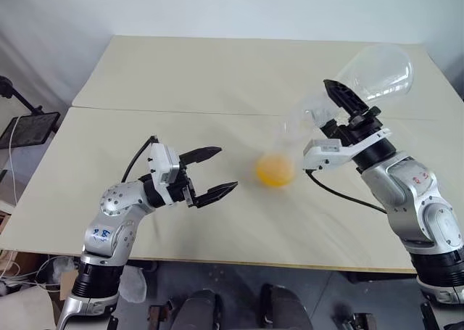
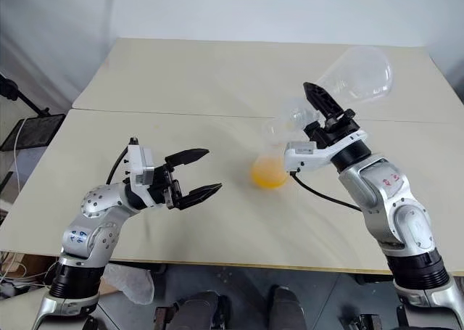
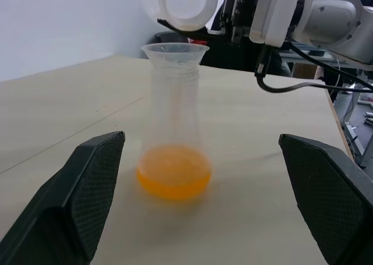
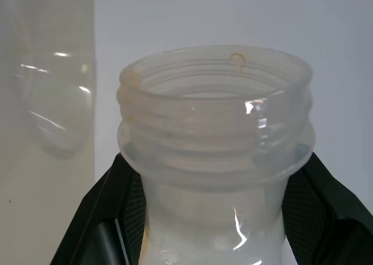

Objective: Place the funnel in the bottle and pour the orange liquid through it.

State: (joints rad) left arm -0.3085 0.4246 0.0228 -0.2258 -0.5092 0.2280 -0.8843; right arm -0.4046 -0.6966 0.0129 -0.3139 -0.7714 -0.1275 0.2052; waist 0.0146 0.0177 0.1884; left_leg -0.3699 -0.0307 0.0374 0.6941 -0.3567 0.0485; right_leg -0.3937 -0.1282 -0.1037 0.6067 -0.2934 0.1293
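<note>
The second clear flask, now tipped with its mouth above the funnel, will be let go by my right gripper on the near tabletop (image 1: 392,176) beneath that gripper's silver forearm, level with the bottle.
The bottle (image 1: 278,150) stands upright mid-table, with the orange liquid (image 1: 275,172) pooled in its round base. The clear funnel (image 3: 175,53) sits in its neck. My right gripper (image 1: 338,98) is shut on the neck of a second clear flask (image 1: 378,72), held tipped over with its round body up. That flask's mouth (image 3: 181,2) hangs just above the funnel, and it looks empty. My left gripper (image 1: 225,170) is open and holds nothing, a short way left of the bottle and higher than its base. Its fingers (image 3: 87,189) frame the bottle in the left wrist view.
Two pale tables (image 1: 217,76) butt together along a seam running across the middle. A black cable (image 1: 341,194) droops from my right wrist over the tabletop. A dark stand (image 1: 29,127) is off the left edge. The front edge lies close below both arms.
</note>
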